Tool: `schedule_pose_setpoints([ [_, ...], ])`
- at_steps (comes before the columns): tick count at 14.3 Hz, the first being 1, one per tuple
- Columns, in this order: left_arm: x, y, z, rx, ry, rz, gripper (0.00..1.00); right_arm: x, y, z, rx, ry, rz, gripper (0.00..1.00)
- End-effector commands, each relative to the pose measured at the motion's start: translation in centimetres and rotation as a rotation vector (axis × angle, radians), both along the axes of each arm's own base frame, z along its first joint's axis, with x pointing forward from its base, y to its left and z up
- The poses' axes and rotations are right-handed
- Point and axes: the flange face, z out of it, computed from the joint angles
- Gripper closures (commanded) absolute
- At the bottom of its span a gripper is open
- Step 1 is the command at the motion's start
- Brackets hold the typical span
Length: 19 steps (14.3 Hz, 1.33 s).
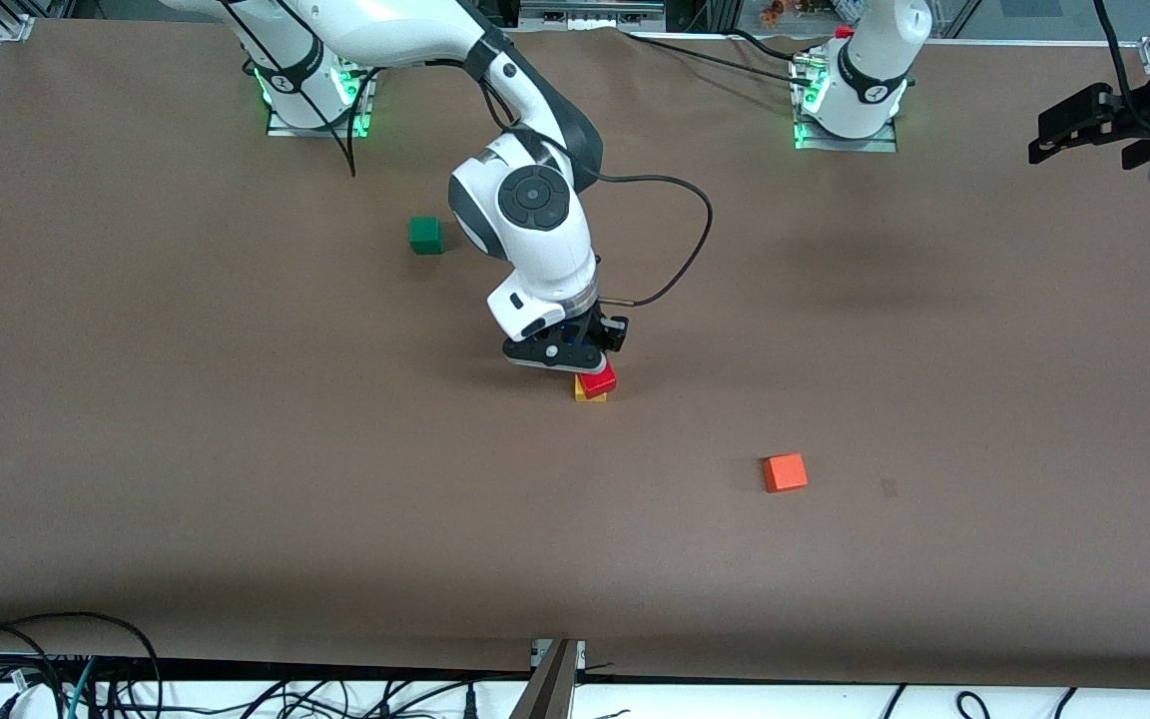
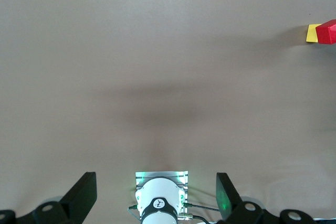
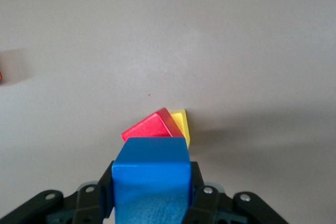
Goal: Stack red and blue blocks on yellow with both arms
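Note:
Next, I let go of the blue block with my right gripper on top of the crooked red block [image 1: 597, 366] [image 3: 156, 126]. The blue block is now just above it.
The red block [image 1: 598, 380] sits on the yellow cube [image 1: 588, 393] near the table's middle, turned a little askew on it. Both also show in the right wrist view, red [image 3: 149, 127] on yellow [image 3: 181, 123], and in the left wrist view, red [image 2: 327, 31] and yellow [image 2: 312, 33]. My right gripper [image 1: 575, 352] is shut on the blue block [image 3: 151, 179] and holds it just above the red block. In the front view the blue block is hidden by the gripper. My left gripper [image 1: 1084, 125] is open and empty, held high at the left arm's end of the table, waiting.
An orange-red cube [image 1: 785, 472] lies nearer the front camera than the stack, toward the left arm's end. A green cube [image 1: 426, 235] lies farther from the camera, beside the right arm's wrist. A black cable loops from the right wrist.

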Motion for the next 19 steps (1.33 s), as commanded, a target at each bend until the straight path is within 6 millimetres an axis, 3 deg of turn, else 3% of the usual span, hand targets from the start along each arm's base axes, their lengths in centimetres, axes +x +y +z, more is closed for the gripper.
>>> schedule_pose_setpoints([
  [1,0.4,0.1,-1.1,0.01,-0.017,0.01,0.0,0.9,0.8,-0.5,0.027,-0.03,-0.011,0.53],
  [4,0.6,0.1,-3.9,0.004,-0.089,0.016,0.0,1.2,1.0,-0.9,0.032,-0.037,-0.012,0.53],
  [11,1.9,0.2,-2.1,-0.002,-0.158,0.021,0.0,1.3,1.0,-1.9,0.028,-0.038,-0.011,0.52],
  [16,3.6,0.6,-2.6,0.033,-0.216,0.02,0.0,1.3,1.0,-2.0,0.027,-0.037,-0.012,0.43],
  [19,3.6,1.5,-2.4,0.055,-0.222,0.023,0.0,1.3,1.0,-2.3,0.025,-0.035,-0.014,0.37],
])
